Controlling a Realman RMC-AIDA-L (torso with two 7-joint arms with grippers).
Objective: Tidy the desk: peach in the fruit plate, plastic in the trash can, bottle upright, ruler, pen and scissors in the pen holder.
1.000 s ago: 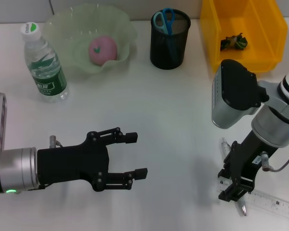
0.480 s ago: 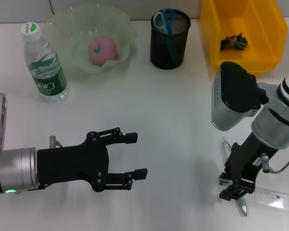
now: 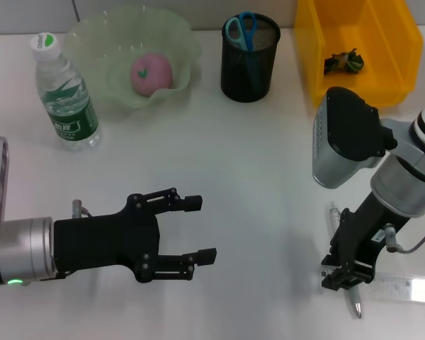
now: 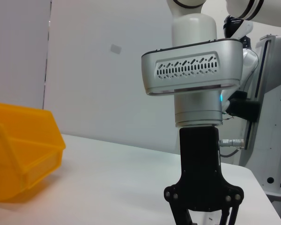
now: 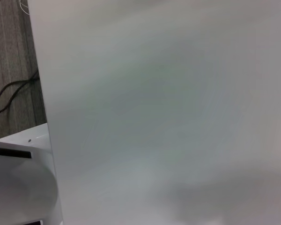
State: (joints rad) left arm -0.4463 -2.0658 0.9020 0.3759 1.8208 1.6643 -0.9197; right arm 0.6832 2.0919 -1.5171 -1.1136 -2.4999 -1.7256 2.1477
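Note:
My right gripper is at a slant over the flat ruler where the pen crosses it. I should open it, turn it more upright and close on the ruler's end (image 3: pixel 326 273).
My right gripper (image 3: pixel 344 278) points down at the desk (image 3: pixel 269 163) near its front right, fingers closed on the near end of the clear ruler (image 3: pixel 405 288). The ruler reaches right toward the edge. The pen (image 3: pixel 356 307) lies under that gripper, its tip poking out in front. My left gripper (image 3: pixel 201 228) hovers open and empty over the front left. The peach (image 3: pixel 151 73) rests in the fruit plate (image 3: pixel 92 35). The bottle (image 3: pixel 65 95) stands upright beside it. The scissors (image 3: pixel 241 30) stand in the pen holder (image 3: pixel 249 67). A dark plastic scrap (image 3: pixel 343 61) lies in the trash can (image 3: pixel 389 42).
The trash can (image 4: pixel 18 154) also shows in the left wrist view, beside the right arm's wrist housing (image 4: pixel 192 70). The right wrist view shows only blurred white desk surface (image 5: pixel 178 117), with floor and part of the robot's white base past its edge.
The right gripper has stayed low over the desk. The ruler has swung and now lies more level across the picture. The left arm has stayed still.

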